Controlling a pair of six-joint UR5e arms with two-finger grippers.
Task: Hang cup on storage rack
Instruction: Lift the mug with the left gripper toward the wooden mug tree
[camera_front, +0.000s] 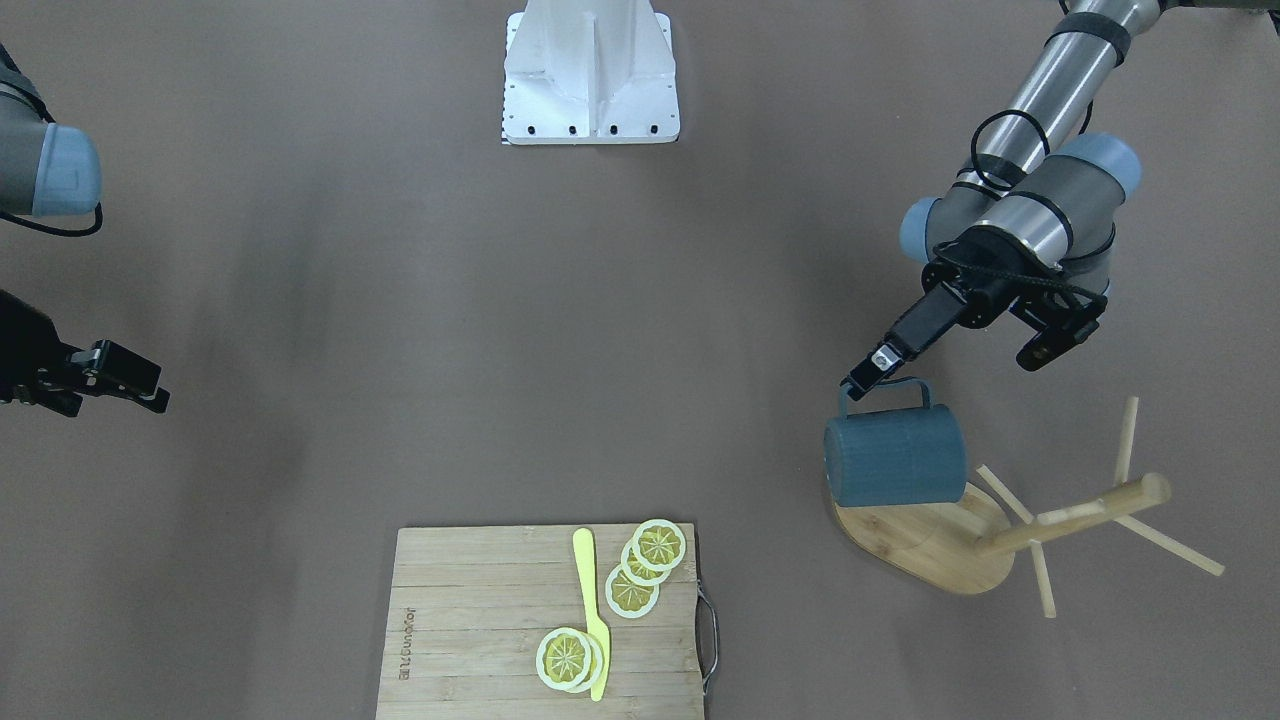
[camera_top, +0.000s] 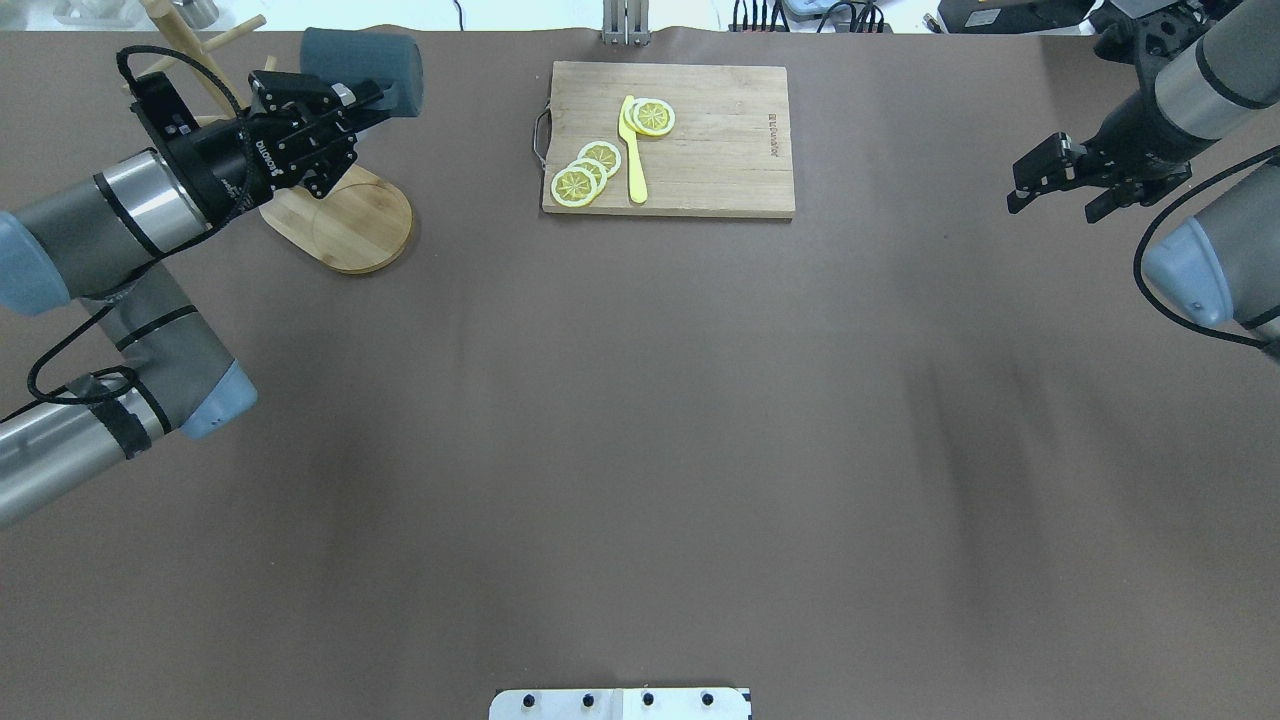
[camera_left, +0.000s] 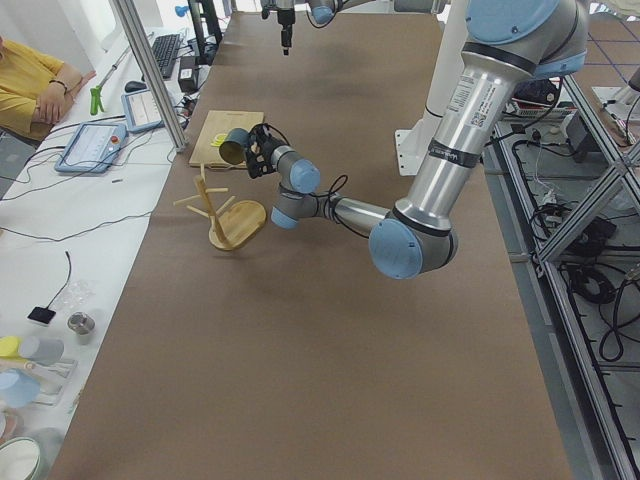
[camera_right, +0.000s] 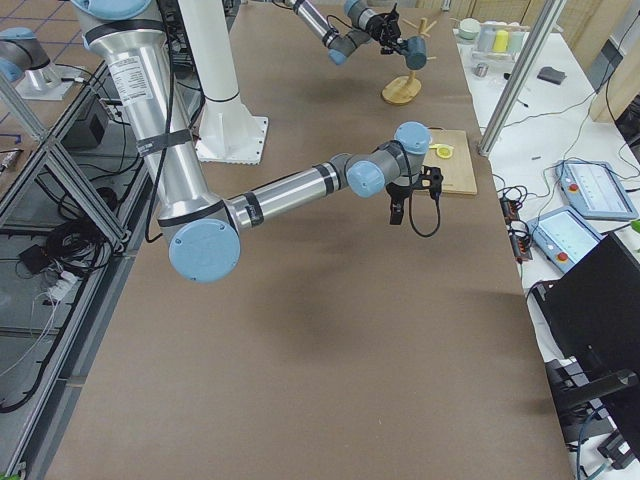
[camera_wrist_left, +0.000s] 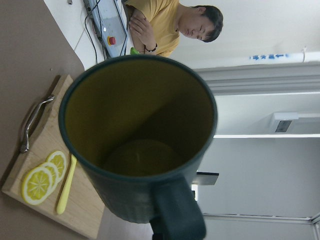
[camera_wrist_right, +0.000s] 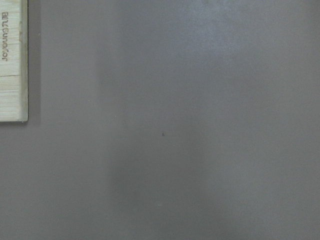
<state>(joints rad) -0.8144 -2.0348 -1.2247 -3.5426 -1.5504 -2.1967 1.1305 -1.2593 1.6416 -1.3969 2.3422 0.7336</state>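
Note:
Next, my left gripper lets go of the dark blue-grey cup on an upper peg (camera_front: 1040, 492) near the top of the storage rack's post.
The dark blue-grey cup (camera_front: 895, 455) lies on its side in the air, its handle up and clamped in my left gripper (camera_front: 865, 378). It hangs over the near edge of the storage rack's oval base (camera_front: 930, 555), beside the post and pegs (camera_front: 1085, 512), and touches no peg. In the overhead view the cup (camera_top: 362, 62) is right of the rack (camera_top: 350, 215). The left wrist view looks into its yellow inside (camera_wrist_left: 140, 125). My right gripper (camera_top: 1055, 195) hangs open and empty far off on the other side.
A bamboo cutting board (camera_front: 480, 620) with lemon slices (camera_front: 632, 590) and a yellow knife (camera_front: 590, 610) lies at the table's far edge from the robot. The white robot base (camera_front: 590, 70) stands at the middle of the table's near edge. A person (camera_left: 30, 85) sits beyond the table's edge.

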